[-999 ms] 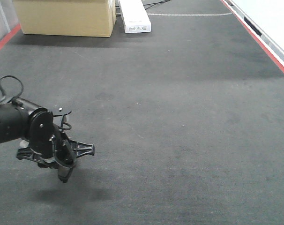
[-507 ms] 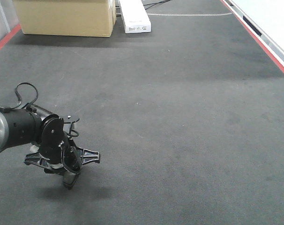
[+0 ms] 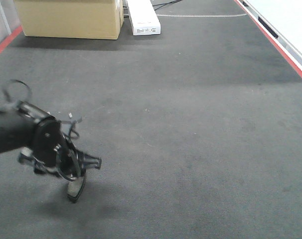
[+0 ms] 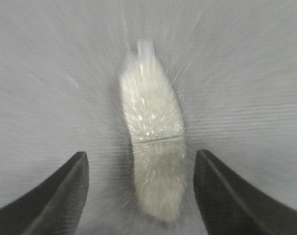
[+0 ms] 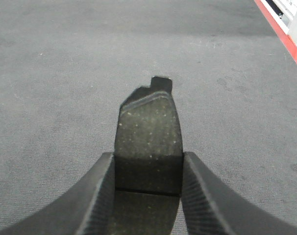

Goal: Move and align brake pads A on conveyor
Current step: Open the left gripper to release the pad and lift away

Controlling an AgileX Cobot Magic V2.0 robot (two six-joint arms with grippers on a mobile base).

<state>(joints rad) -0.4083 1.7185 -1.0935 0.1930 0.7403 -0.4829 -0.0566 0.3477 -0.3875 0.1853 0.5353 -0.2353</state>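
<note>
The brake pad in my right gripper, now held above the conveyor, will be released on the bare conveyor (image 3: pixel 216 174), level with the brake pad under my left gripper.
One brake pad (image 4: pixel 154 147), grey-brown face up with a thin cross groove, lies on the dark grey conveyor (image 4: pixel 246 73) between the jaws of my left gripper (image 4: pixel 141 154). The jaws are open and stand clear of it on both sides. The view is motion-blurred. In the front view the left gripper (image 3: pixel 70 175) hangs low at the lower left with this pad (image 3: pixel 76 190) just under it. My right gripper (image 5: pixel 148 155) is shut on a second brake pad (image 5: pixel 148 127) and holds it above the conveyor (image 5: pixel 50 73). The right gripper is out of the front view.
A cardboard box (image 3: pixel 69 17) and a white box (image 3: pixel 143 17) stand at the far end of the conveyor (image 3: pixel 191 124). Red strips run along the right edge (image 3: pixel 280 47) and the far left edge (image 3: pixel 4 44). A red strip also shows in the right wrist view (image 5: pixel 285 36).
My left arm dipped down and to the right with the pad, then opened its jaws and lifted slightly. The pad now lies free under it.
</note>
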